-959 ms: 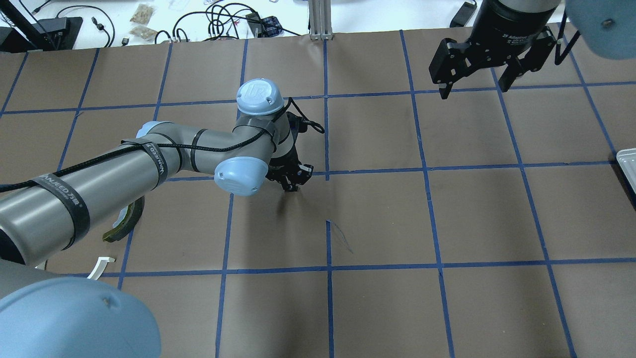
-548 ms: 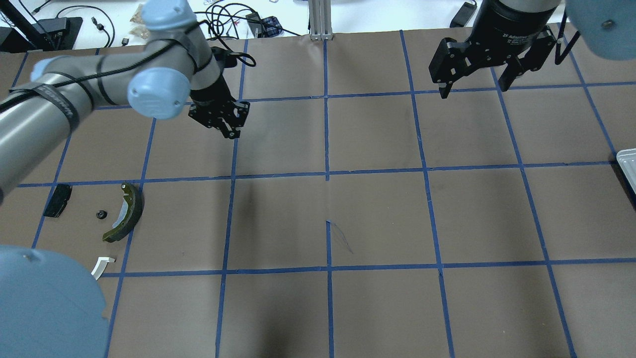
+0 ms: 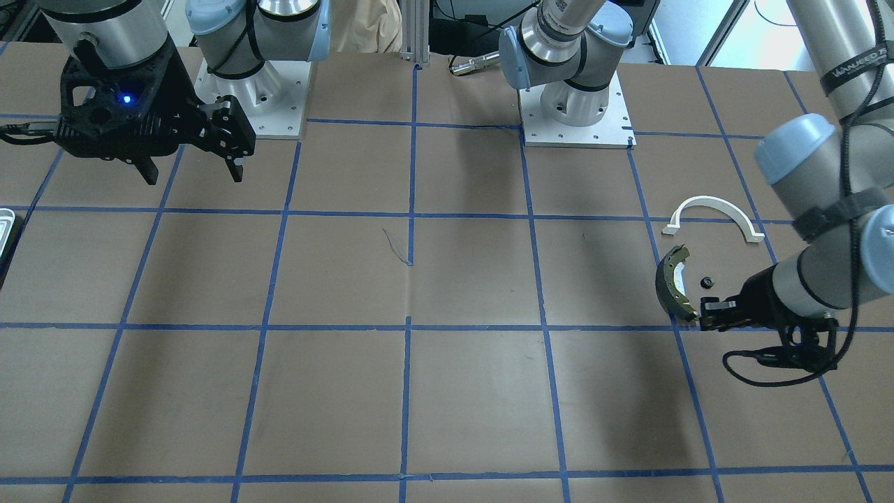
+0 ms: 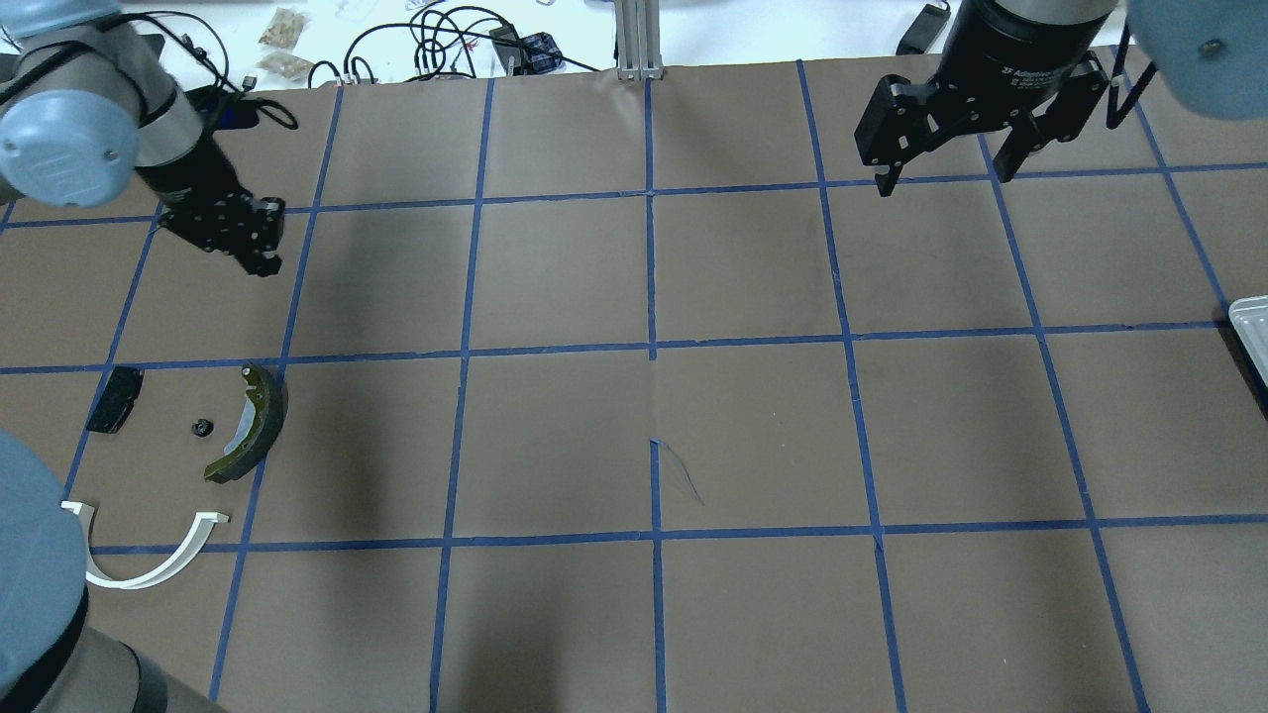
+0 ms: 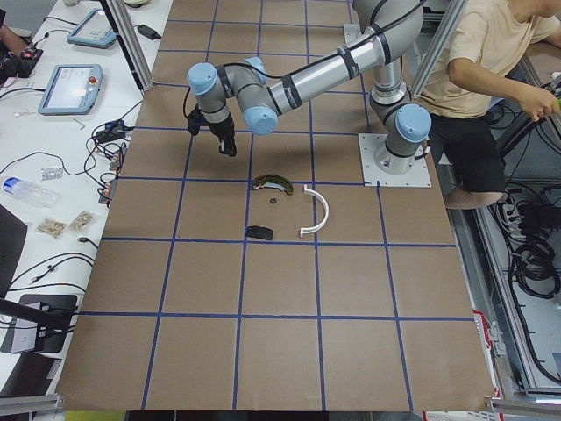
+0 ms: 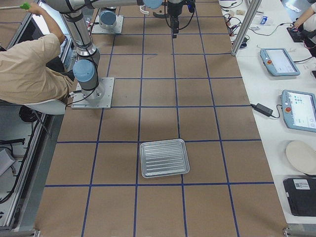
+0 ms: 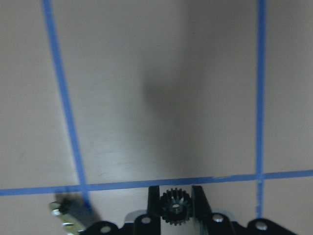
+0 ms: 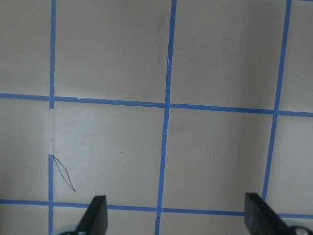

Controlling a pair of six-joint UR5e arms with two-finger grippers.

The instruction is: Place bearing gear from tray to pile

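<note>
My left gripper should set the bearing gear free on the brown paper point(image 3: 721, 277), at a spot that is next to the small black part. The gear now hangs just beyond the pile.
My left gripper point(image 4: 260, 259) is shut on a small black toothed bearing gear point(image 7: 175, 206), seen between its fingers in the left wrist view. It hangs over the far left of the table, just beyond the pile. The pile holds an olive-green brake shoe point(image 4: 248, 424), a white plastic arch point(image 4: 149, 564), a flat black brake pad point(image 4: 114, 398) and a small black part point(image 4: 202, 428). The shoe's tip shows in the left wrist view point(image 7: 66, 215). My right gripper point(image 4: 941, 178) is open and empty at the far right. The silvery tray point(image 6: 164, 158) looks empty; only its edge point(image 4: 1250, 327) shows overhead.
The table is brown paper with a blue tape grid. Cables and small items lie on the white bench point(image 4: 446, 40) beyond the far edge. A seated person point(image 5: 478, 61) is beside the robot bases. Tablets lie on side benches.
My left arm has swung from the table's middle to the far left, uncovering the pile. The right arm has not moved.
</note>
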